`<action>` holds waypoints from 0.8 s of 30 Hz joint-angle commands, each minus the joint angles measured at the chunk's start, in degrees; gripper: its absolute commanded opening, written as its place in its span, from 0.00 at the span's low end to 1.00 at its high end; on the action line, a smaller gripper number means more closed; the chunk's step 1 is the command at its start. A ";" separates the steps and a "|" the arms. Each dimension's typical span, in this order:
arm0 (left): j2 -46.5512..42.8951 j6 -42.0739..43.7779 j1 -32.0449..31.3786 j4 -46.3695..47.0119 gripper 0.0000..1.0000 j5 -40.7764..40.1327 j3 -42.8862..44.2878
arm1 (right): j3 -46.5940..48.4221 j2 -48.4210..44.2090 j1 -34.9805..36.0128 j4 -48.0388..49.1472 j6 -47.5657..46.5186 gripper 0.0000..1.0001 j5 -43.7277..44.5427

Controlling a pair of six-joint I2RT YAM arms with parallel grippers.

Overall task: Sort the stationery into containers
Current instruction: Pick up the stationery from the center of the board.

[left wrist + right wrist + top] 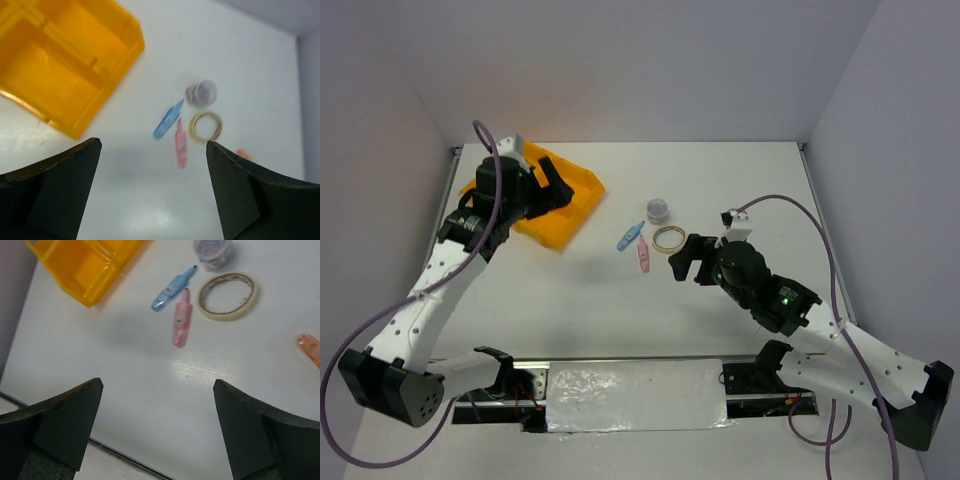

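Next, I move my right gripper over to the beige tape ring and close it on the tape ring's side (683, 242) (253, 301) facing the orange piece.
The orange-yellow tray (575, 212) lies at the back left; it also shows in the left wrist view (65, 75) and the right wrist view (85, 265). My left gripper (556, 188) is open and empty above the tray (152, 144). In the middle lie the grey-topped jar (658, 208), the beige tape ring (668, 238), the blue-and-white tube (630, 237) and the pink piece (643, 256). My right gripper (682, 258) is open and empty (157, 383), just right of the pink piece (181, 317). The orange piece (311, 349) lies right of the tape ring (227, 295). The blue-and-white tube is in view.
A metal rail with a white pad (635, 395) runs along the near edge between the arm bases. Grey walls close in the table (620, 320) at the back and both sides. Purple cables (820, 225) loop over each arm.
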 commanded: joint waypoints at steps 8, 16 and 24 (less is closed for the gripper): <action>-24.74 17.34 -4.52 -8.39 0.99 -2.09 -22.69 | 1.94 11.14 -18.19 -2.53 -2.54 0.77 -5.54; -31.39 15.40 -4.96 -7.86 0.99 -11.95 -25.08 | 14.40 33.19 -19.90 -1.11 -5.62 0.67 -3.53; -25.31 16.63 -4.96 -7.69 0.99 -6.77 -24.64 | 22.67 48.49 -20.08 -1.99 -4.74 0.62 -1.51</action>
